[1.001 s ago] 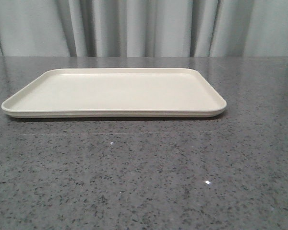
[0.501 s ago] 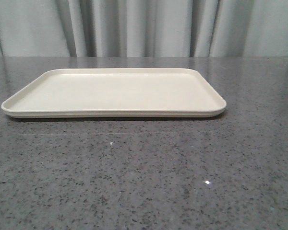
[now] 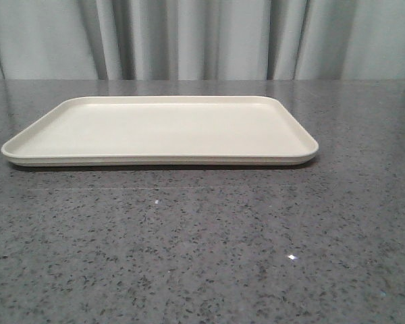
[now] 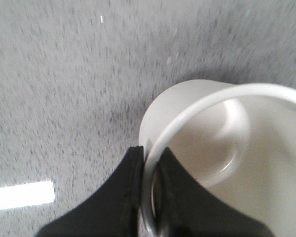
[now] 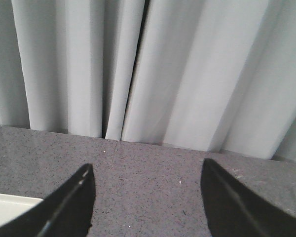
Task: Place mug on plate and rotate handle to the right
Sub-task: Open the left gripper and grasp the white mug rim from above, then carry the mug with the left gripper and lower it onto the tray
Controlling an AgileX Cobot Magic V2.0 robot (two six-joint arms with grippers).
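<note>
The robot's left gripper should set the white mug down on the middle of the cream plate (image 3: 160,140), a little toward the plate's near edge.
The cream rectangular plate (image 3: 162,129) lies on the grey speckled table in the front view, with nothing on it. No arm shows in that view. In the left wrist view my left gripper (image 4: 150,160) is shut on the rim of the white mug (image 4: 227,148), one finger outside the wall and one inside. The mug is seen from above, over the table, and the picture is blurred. Its smiley face and black handle are hidden. In the right wrist view my right gripper (image 5: 147,190) is open and empty above the table, with a corner of the plate (image 5: 10,206) beside its finger.
Grey curtains (image 3: 202,39) hang behind the table's far edge and fill the upper half of the right wrist view (image 5: 153,69). A bright white strip (image 4: 20,194) shows on the table in the left wrist view.
</note>
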